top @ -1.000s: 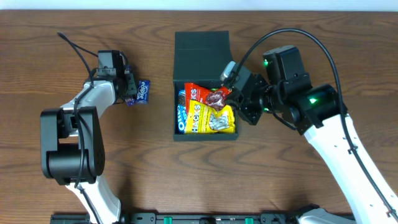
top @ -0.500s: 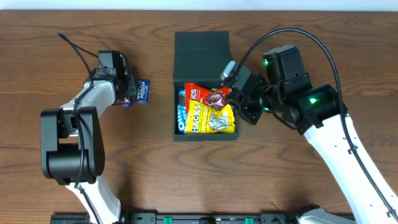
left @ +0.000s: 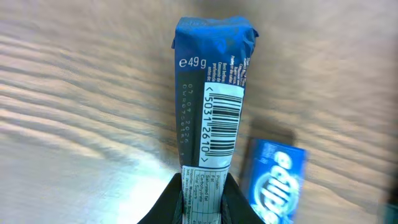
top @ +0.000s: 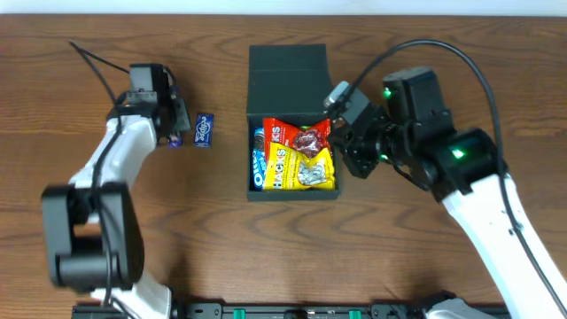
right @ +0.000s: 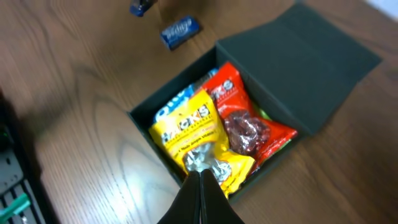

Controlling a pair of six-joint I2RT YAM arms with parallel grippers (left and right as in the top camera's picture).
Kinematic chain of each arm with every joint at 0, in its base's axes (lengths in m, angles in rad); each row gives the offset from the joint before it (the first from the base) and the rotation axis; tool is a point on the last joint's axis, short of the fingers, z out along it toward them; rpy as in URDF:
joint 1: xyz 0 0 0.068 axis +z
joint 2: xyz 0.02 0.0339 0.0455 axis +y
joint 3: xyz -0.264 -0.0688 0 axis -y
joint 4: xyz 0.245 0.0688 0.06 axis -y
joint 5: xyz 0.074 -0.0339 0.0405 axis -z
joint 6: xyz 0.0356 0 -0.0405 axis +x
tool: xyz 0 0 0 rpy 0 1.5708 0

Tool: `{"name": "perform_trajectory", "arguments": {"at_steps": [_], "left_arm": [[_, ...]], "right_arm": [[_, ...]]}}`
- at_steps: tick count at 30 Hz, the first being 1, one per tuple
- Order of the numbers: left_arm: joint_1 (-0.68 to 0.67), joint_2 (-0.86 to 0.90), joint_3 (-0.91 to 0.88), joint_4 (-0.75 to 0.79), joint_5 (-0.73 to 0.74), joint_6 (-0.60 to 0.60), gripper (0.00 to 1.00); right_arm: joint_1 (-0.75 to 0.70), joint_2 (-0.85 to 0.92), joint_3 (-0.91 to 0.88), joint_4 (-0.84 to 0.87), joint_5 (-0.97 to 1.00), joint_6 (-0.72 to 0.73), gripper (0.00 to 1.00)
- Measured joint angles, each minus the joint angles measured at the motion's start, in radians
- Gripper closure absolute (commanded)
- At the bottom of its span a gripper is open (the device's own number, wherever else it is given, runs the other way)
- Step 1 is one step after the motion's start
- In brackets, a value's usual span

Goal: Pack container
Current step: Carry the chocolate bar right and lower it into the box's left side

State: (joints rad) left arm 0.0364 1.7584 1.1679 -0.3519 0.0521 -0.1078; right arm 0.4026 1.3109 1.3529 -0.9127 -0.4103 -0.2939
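My left gripper is going to let go of the blue snack bar on top of the blue Oreo packet [top: 258, 164] in the container.
The dark teal container [top: 252, 168] stands open at the table's middle, its flap lid [top: 288, 66] laid back. It holds a yellow Hacks packet [top: 299, 168], a red packet [top: 297, 135] and a blue Oreo packet [top: 258, 164]. My left gripper [top: 174, 133] is shut on a blue snack bar [left: 214, 93], left of the container and lifted off the table. A blue Eclipse packet [top: 205, 129] lies beside it on the table. My right gripper [right: 200, 180] is shut and empty, above the container's right edge [right: 155, 134].
The Eclipse packet also shows in the left wrist view [left: 277, 180] and the right wrist view [right: 180, 31]. Bare wooden table lies around the container. A black rail runs along the front edge [top: 283, 310].
My left arm has lifted and drawn back to the left with the blue bar, away from the Eclipse packet. My right arm has shifted slightly up and right.
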Motion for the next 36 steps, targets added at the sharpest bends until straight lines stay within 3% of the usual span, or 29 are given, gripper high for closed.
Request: {"name": "perform_trajectory", "arguments": {"at_steps": [5,6,7,8,9,10,25,36], "left_arm": [[-0.057,-0.137,0.008,-0.098,-0.004,-0.001,0.94],[-0.082,-0.153,0.008,-0.124,-0.004,-0.004,0.94],[-0.110,-0.167,0.008,-0.142,-0.004,-0.011,0.94],[-0.138,-0.180,0.008,-0.152,-0.002,-0.021,0.94],[-0.168,-0.191,0.008,-0.164,-0.003,-0.032,0.94],[-0.203,-0.202,0.008,-0.180,0.000,-0.050,0.94],[-0.504,-0.211,0.008,-0.269,0.023,-0.219,0.94],[-0.538,-0.191,0.008,-0.269,-0.005,-0.330,0.94]], "right_arm": [[0.000,-0.131,0.000,-0.006,-0.001,0.027,0.87],[0.000,-0.151,0.000,-0.008,0.000,0.029,0.78],[0.000,-0.167,0.000,-0.013,-0.001,0.028,0.61],[0.000,-0.181,0.000,-0.017,0.000,0.040,0.51],[0.000,-0.193,0.000,-0.026,0.000,0.039,0.33],[0.000,-0.206,0.000,-0.037,0.000,0.043,0.01],[0.000,-0.302,0.000,-0.111,-0.005,0.053,0.01],[0.000,-0.338,0.000,-0.132,-0.005,0.056,0.01]]}}
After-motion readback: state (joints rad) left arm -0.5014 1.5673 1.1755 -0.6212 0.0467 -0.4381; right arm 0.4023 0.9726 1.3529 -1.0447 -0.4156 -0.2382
